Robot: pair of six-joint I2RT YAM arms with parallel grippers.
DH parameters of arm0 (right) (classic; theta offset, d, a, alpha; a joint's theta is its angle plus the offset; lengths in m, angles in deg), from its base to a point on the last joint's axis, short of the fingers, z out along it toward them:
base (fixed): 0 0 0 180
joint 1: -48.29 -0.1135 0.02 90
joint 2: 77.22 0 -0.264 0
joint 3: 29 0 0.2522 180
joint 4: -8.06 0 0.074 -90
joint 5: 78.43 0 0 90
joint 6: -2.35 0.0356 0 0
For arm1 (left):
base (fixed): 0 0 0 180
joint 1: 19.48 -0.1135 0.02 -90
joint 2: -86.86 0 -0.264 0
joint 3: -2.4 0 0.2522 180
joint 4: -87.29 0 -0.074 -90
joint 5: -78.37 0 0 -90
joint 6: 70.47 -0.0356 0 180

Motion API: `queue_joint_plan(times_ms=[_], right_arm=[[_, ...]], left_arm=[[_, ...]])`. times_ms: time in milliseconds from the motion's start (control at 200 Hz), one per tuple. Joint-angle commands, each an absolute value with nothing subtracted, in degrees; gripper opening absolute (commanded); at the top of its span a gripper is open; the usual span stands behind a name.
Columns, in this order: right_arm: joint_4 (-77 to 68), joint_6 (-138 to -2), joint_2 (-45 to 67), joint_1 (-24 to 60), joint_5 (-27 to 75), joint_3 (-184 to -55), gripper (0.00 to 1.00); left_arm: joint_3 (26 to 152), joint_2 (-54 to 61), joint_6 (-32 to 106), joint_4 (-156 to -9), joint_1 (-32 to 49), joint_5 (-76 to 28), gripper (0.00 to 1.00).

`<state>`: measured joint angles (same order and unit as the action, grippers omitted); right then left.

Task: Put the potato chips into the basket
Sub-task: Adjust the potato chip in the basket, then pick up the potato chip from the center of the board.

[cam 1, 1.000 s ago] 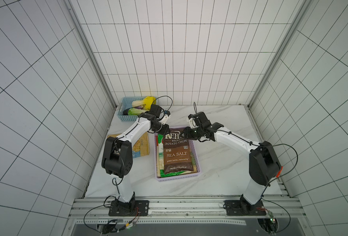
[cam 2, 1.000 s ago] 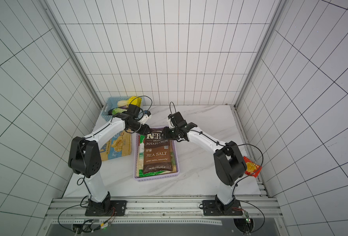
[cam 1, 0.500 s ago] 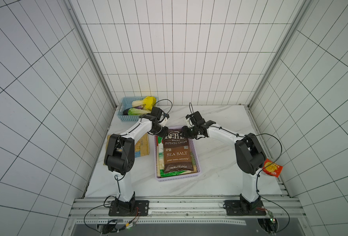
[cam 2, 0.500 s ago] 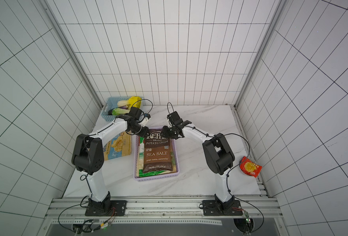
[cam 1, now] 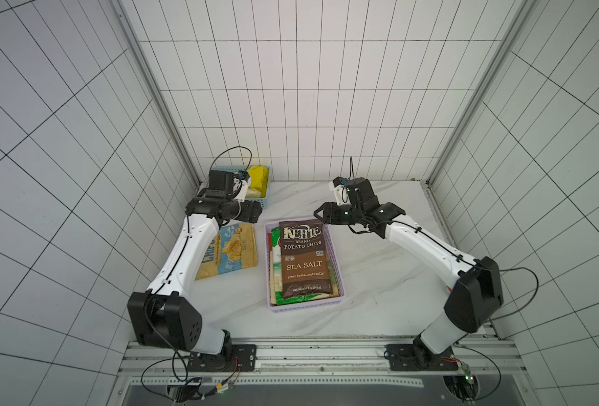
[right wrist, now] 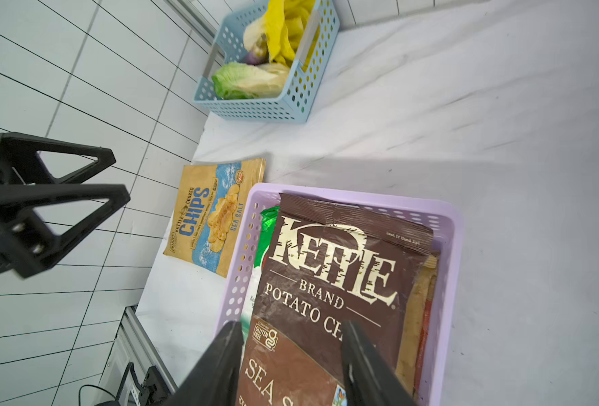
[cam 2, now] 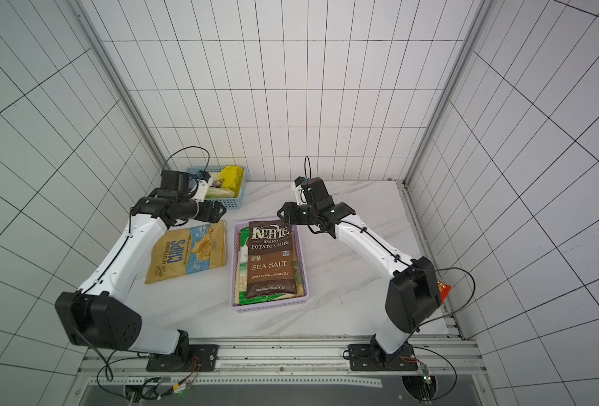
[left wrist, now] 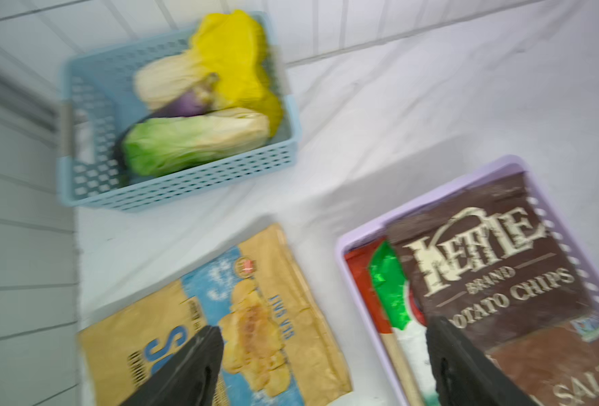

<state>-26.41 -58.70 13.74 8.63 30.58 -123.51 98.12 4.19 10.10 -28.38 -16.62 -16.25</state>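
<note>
Next, my left gripper grips the near edge (cam 1: 231,270) of the tan CHIPS bag, at the place where the bag's blue band ends.
The lilac basket (cam 1: 340,281) (cam 2: 303,277) (left wrist: 358,232) (right wrist: 445,246) holds stacked potato chips bags. The brown Kettle bag (cam 1: 303,258) (cam 2: 270,262) (left wrist: 495,277) (right wrist: 336,281) lies flat on top, and a green bag (right wrist: 268,225) (left wrist: 389,284) shows under its edge. A tan CHIPS bag (cam 1: 233,251) (cam 2: 189,253) (left wrist: 256,316) (right wrist: 213,214) lies on the table left of the basket. My left gripper (cam 1: 254,212) (cam 2: 219,212) (left wrist: 324,327) hangs open over the gap between that bag and the basket. My right gripper (cam 1: 317,212) (cam 2: 280,212) (right wrist: 292,330) is open above the Kettle bag's far end, holding nothing.
A blue lattice basket (cam 1: 259,202) (cam 2: 229,204) (left wrist: 185,191) (right wrist: 273,110) with cabbage and yellow vegetables stands at the back left corner. A small red packet (cam 2: 444,290) lies by the right arm's base. Tiled walls close in on three sides.
Both grippers were at the Kettle bag's far edge. The left gripper has opened wide and drawn back left. The right one has opened further and lifted. The bag rests in the basket.
</note>
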Motion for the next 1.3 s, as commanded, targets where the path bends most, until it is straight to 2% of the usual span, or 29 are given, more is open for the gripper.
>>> queue_joint_plan(times_ms=[0, 85, 235, 350, 415, 535, 660, 735, 949, 1234, 1294], right_arm=[[-28.16, -59.9, 9.88, 7.86, 26.12, -117.81, 0.5], [-28.35, -60.05, 7.79, 7.59, 24.7, -114.83, 0.51], [-29.99, -61.08, 7.15, 7.5, 24.71, -112.93, 0.51], [-31.16, -61.94, 7.32, 7.42, 25.54, -112.27, 0.51], [-31.1, -62.03, 7.84, 7.48, 26.01, -111.77, 0.51], [-31.1, -61.49, 10.14, 7.77, 28.35, -112.25, 0.51], [-30.53, -60.6, 11.68, 7.86, 30.1, -113.16, 0.51], [-30.32, -60.37, 11.8, 7.84, 30.28, -113.58, 0.51], [-30.32, -60.32, 10.6, 7.94, 29.08, -113.28, 0.51], [-29.22, -59.88, 10.93, 8.03, 29.65, -113.45, 0.51], [-28.91, -59.71, 11.04, 8.03, 29.94, -113.48, 0.51]], left_arm=[[93.07, 3.33, 8.37, -26.33, -21.38, -3.13, 0.89], [88.68, 2.89, 7.78, -27.66, -24.91, 0.95, 0.89], [81.21, 1.58, 6.75, -31.32, -28.53, 1.02, 0.87], [78.3, 2.96, 2.98, -31.28, -32.82, -6.38, 0.79], [75.5, 5.83, -2.84, -30.48, -33.27, -10.97, 0.78], [68.11, 12.31, -13.91, -30.57, -30.91, -15.95, 0.78], [60.07, 15.14, -16.42, -40.43, -24.64, -8.87, 0.79], [59.3, 13.09, -15.37, -43.48, -21.36, -3.23, 0.77], [61.31, 3.09, -17.2, -45.86, -20.86, -2.44, 0.69], [57.42, -0.99, -22.6, -53.66, -20.7, 2.44, 0.7], [57.33, -1.95, -22.66, -54.92, -20.69, 3.17, 0.65]])
